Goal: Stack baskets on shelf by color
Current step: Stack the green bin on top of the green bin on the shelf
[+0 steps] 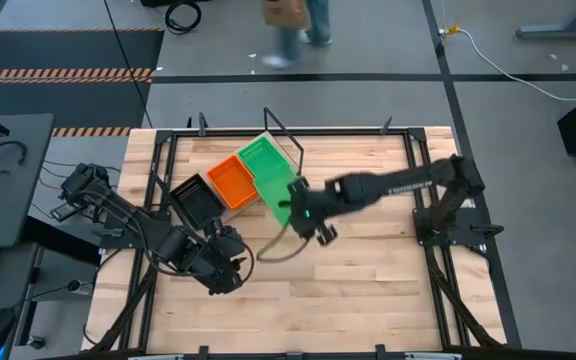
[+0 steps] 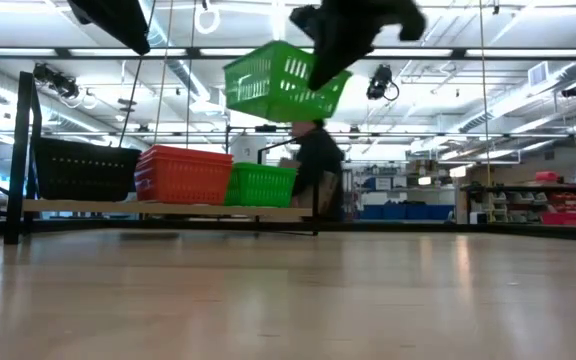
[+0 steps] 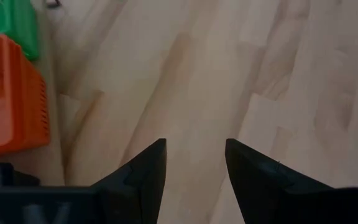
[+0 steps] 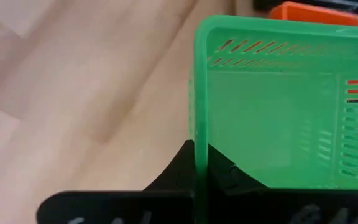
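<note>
The robot's right gripper needs to release the green basket on top of the green stack (image 1: 262,158), next to the orange baskets.
A green basket (image 2: 278,85) hangs lifted and tilted above the table, held by my right gripper (image 4: 201,155), which is shut on it (image 1: 278,190). Three stacks rest by their bottoms on the shelf (image 2: 98,207): black baskets (image 2: 83,168), orange baskets (image 2: 183,173) and green baskets (image 2: 263,185). From above they show as black (image 1: 196,200), orange (image 1: 233,183) and green (image 1: 261,152). My left gripper (image 3: 194,149) is open over bare wood, near of the shelf (image 1: 230,268), holding nothing. My right gripper pinches one side wall of the green basket at its rim (image 4: 201,134), with one finger inside the basket and one outside. The basket is lifted clear of the table and the shelf and hangs tilted from the fingers (image 2: 313,70).
The wooden tabletop (image 1: 368,290) lies open on the near side and to the right. Black frame rails (image 1: 158,160) run along the table's edges. A cable (image 1: 273,250) loops from the right arm's wrist between the arms. A person (image 2: 320,165) stands beyond the far edge.
</note>
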Motion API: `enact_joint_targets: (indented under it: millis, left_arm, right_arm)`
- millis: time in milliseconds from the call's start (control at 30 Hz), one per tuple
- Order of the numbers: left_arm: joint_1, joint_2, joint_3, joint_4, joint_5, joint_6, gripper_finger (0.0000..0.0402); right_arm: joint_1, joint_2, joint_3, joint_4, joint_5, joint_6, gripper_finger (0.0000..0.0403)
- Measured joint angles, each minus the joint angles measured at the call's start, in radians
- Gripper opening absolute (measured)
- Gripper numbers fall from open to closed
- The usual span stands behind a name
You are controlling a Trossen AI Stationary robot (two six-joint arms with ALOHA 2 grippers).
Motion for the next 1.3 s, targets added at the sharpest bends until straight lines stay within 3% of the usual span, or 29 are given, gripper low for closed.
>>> enact_joint_targets:
  millis: [133, 433, 567, 767, 1300]
  left_arm:
    - [0.015, 0.0, 0.0, -0.006, -0.054, 0.029, 0.0172]
    - [0.048, 0.0, 0.0, -0.007, -0.065, 0.037, 0.0172]
    - [0.064, 0.0, 0.0, -0.003, -0.142, 0.056, 0.0172]
    - [0.107, -0.004, 0.0, -0.03, -0.1, 0.059, 0.0172]
    - [0.163, -0.005, 0.001, -0.073, -0.057, 0.059, 0.0172]
  right_arm:
    - [-0.122, 0.002, 0.033, 0.023, -0.067, -0.147, 0.0002]
    - [-0.32, 0.004, 0.033, 0.065, -0.204, -0.304, 0.0003]
    - [-0.347, 0.004, 0.033, 0.152, -0.254, -0.385, 0.0003]
    - [-0.367, 0.039, 0.033, 0.201, -0.264, -0.525, 0.0003]
    - [-0.465, 0.169, 0.033, 0.279, -0.28, -0.53, 0.0004]
